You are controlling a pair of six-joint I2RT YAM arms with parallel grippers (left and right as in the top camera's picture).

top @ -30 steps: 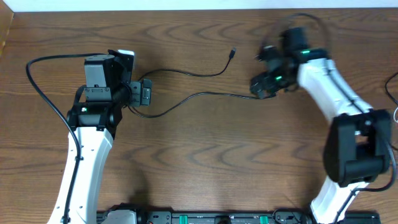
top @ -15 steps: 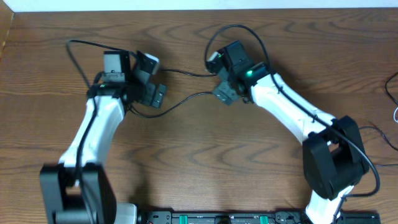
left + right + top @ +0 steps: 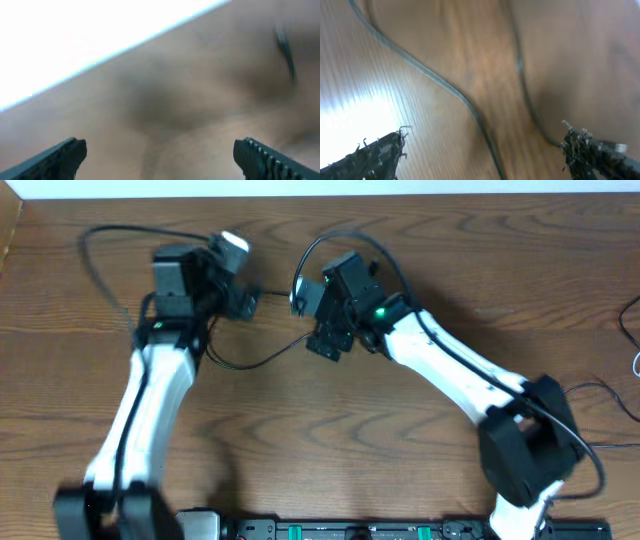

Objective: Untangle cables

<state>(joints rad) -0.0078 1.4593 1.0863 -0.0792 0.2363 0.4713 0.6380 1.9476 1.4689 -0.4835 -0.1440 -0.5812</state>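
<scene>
My right gripper should grab both strands of the one black cable (image 3: 308,334) (image 3: 491,148) beneath it and pinch them together between its fingers.
One thin black cable lies doubled on the wooden table. One (image 3: 262,357) strand curves from under the left arm toward my right gripper. The other (image 3: 272,292) strand runs between the two grippers, farther back. My left gripper (image 3: 240,275) is open and empty above the table's far left; its wrist view is blurred and shows a dark cable piece (image 3: 286,47) ahead of the open jaws (image 3: 160,155). My right gripper (image 3: 312,320) is open over the right ends of the doubled cable's strands. In its wrist view both strands (image 3: 455,92) (image 3: 522,85) run past the open jaws (image 3: 482,150), held by neither finger.
Thick black robot leads (image 3: 345,235) loop above the left arm (image 3: 100,240) and the right arm. More cords, one black (image 3: 628,315) and one white (image 3: 635,365), show at the table's right edge. A rack (image 3: 330,530) sits along the front edge.
My right gripper has swung left from the far right to the table's middle, over the doubled cable. My left gripper has moved farther back and turned. The doubled cable has stayed where it was.
</scene>
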